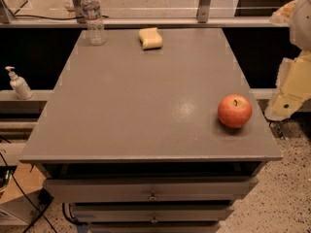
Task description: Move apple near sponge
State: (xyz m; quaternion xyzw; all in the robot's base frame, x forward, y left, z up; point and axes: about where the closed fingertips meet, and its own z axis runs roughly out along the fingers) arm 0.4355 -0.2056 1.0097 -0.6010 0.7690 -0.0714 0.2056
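The robot's gripper will close on the side of the red-orange apple (247,111) that faces the nearest side edge of the table, away from the water bottle.
The red-orange apple (234,110) sits on the grey table top (146,96) near its right front corner. The pale yellow sponge (150,38) lies near the far edge, a little left of the middle. The two are far apart. My gripper (286,98) is at the right edge of the view, beyond the table's right side and just right of the apple, not touching it. It holds nothing that I can see.
A clear plastic water bottle (93,18) stands at the far left corner of the table, left of the sponge. A soap pump bottle (18,83) stands on a ledge to the left. Drawers (153,193) sit below the table's front edge.
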